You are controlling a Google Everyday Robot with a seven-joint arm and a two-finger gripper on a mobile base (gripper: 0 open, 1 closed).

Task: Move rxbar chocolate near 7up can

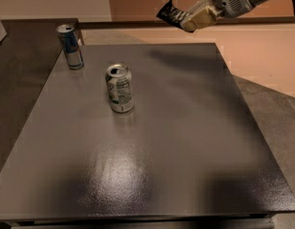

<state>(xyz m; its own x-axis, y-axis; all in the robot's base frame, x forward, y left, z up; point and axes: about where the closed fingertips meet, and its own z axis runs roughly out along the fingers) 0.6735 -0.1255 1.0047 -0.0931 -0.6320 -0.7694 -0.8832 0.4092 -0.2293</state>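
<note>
Next, my gripper sets the rxbar chocolate down on the table close by the 7up can's side (pixel 148 89) away from the darker counter. The bar now hangs high above the far edge.
The 7up can (pixel 120 88), white and silver with green print, stands upright on the grey table (pixel 185 142), left of its middle. My gripper (pixel 187 21) is at the top right, high above the table's far edge. It is shut on the rxbar chocolate (pixel 170 14), a small black wrapper with white stripes that sticks out to the left of the fingers. The bar hangs in the air well to the right of and beyond the can.
A taller slim blue-and-silver can (pixel 71 46) stands near the table's far left corner. A darker counter (pixel 13 80) adjoins the table on the left. The floor drops away on the right.
</note>
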